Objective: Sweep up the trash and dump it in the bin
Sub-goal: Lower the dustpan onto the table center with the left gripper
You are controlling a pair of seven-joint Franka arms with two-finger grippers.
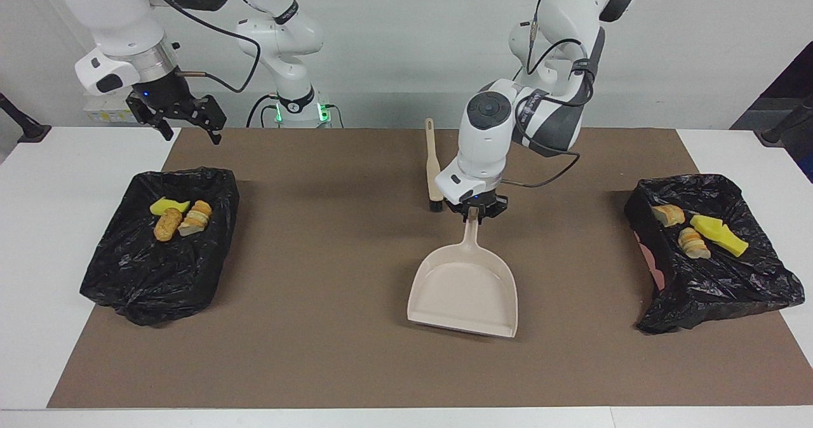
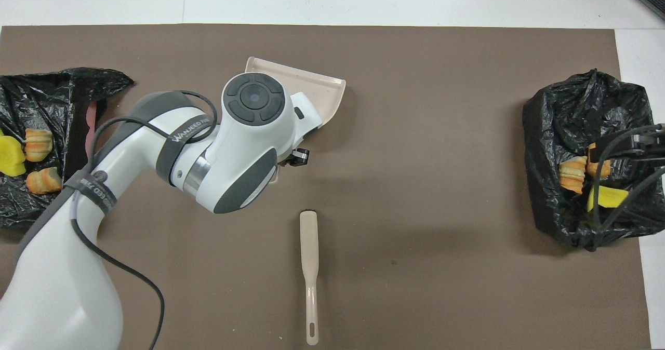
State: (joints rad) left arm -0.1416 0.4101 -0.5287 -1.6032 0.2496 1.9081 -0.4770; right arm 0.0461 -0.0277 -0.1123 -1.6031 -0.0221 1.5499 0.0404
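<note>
I should use my left gripper to set the beige dustpan down on the brown mat straight [image 2: 316, 105] beyond the beige brush. The dustpan now hangs low over the mat's middle.
My left gripper [image 1: 473, 212] is shut on the handle of the beige dustpan [image 1: 463, 288], which hangs empty and tilted low over the middle of the brown mat, its lip pointing away from the robots. In the overhead view only the pan's lip [image 2: 311, 82] shows past my left arm. The trash lies in two bins lined with black bags. Some bits [image 1: 174, 218] are in the bin [image 1: 146, 288] at the right arm's end, others [image 1: 702, 232] in the bin [image 1: 718, 288] at the left arm's end. My right gripper [image 1: 190, 133] waits open above the table edge by its bin.
The beige brush [image 1: 434, 167] with black bristles lies on the mat [image 1: 317, 352] near the robots, just beside my left wrist; it also shows as the brush [image 2: 309, 267] from above. White table borders the mat on all sides but the robots' side.
</note>
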